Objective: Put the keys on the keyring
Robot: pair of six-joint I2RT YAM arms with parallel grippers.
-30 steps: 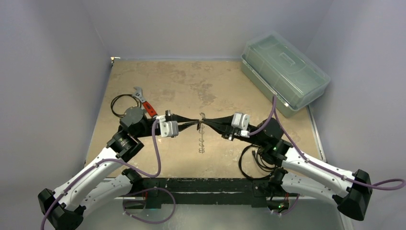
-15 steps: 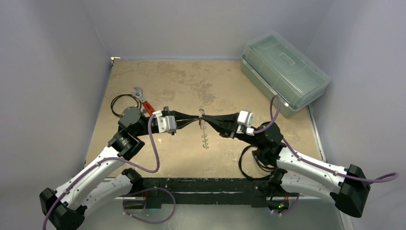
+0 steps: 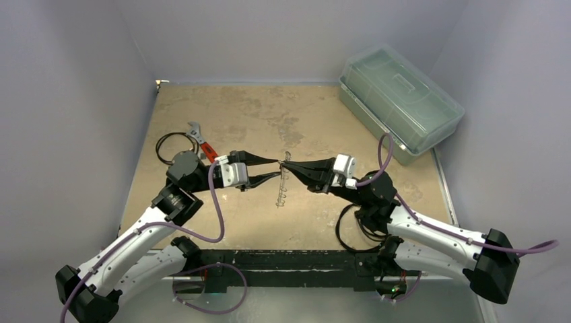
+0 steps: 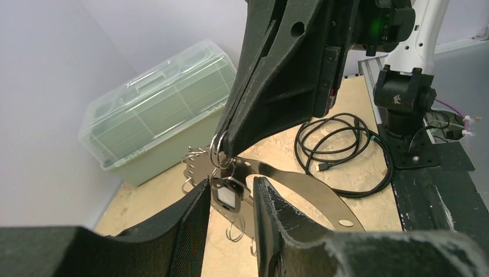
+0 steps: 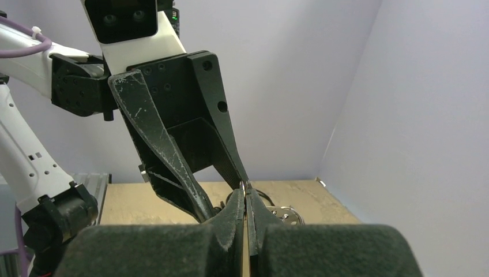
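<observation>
The silver rings stick out crooked beside my right gripper's fingers, so next I pinch their lower ends [image 4: 214,178] with my left gripper while my right gripper opens and takes them again.
My right gripper [image 3: 289,163] is shut on the rings at the top of the metal plate [image 3: 281,192], which hangs from its tips down toward the table. In the left wrist view the right fingers [image 4: 271,75] pinch small silver rings [image 4: 219,151], and the flat, shiny metal plate with small rings along its edge hangs below them. My left gripper [image 4: 230,182] is open, one finger on each side of the metal plate's upper ring, not holding it. In the top view the left gripper [image 3: 275,169] faces the right one. The right wrist view shows the shut right gripper [image 5: 244,193].
A clear green lidded box [image 3: 400,101] stands at the back right. A red-handled wrench [image 3: 202,142] and a black cable coil [image 3: 168,145] lie behind the left arm. Another black cable [image 3: 353,225] lies by the right arm's base.
My left gripper was shut at the metal plate's top beside the right one; it has opened. The hanging metal plate has swung slightly. Both arms shifted a little toward the back.
</observation>
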